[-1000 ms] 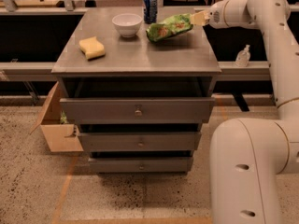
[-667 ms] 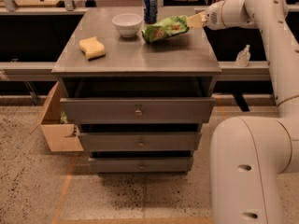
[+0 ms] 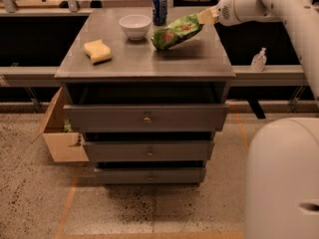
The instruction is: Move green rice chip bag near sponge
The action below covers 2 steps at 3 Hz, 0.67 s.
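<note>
Next, my gripper releases the green rice chip bag next to the sponge, in front of the white bowl [image 3: 133, 50]. The bag now hangs tilted over the cabinet top.
The green rice chip bag [image 3: 176, 31] hangs tilted over the right back part of the grey cabinet top [image 3: 149, 59], its left end low near the surface. My gripper [image 3: 205, 17] is shut on the bag's upper right end, reaching in from the right. The pale yellow sponge [image 3: 97, 51] lies on the left side of the top, well apart from the bag.
A white bowl [image 3: 135, 26] and a blue can [image 3: 159, 8] stand at the back, just left of the bag. The cabinet has three drawers, the top ones slightly open. A cardboard box [image 3: 60, 133] sits on the floor at the left. A small bottle [image 3: 258, 60] stands on the right ledge.
My gripper has carried the bag a little to the left and lifted its held end; the bag now sits closer to the bowl. The sponge has not moved.
</note>
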### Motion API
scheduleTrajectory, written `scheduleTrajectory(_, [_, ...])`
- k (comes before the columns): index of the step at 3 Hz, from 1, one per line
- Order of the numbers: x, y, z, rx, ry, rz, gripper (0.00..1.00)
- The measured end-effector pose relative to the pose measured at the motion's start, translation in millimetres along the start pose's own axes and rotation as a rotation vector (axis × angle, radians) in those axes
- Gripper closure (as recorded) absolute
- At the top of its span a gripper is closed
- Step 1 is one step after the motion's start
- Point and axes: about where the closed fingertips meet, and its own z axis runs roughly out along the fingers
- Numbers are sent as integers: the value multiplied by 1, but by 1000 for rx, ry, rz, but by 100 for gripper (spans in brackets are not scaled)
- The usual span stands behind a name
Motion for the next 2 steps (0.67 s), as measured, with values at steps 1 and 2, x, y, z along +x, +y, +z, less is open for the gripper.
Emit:
scheduleTrajectory(1, [-18,25,-19,22,-36,-1,100])
scheduleTrajectory(2, [16,79,1,-44,-7,52,100])
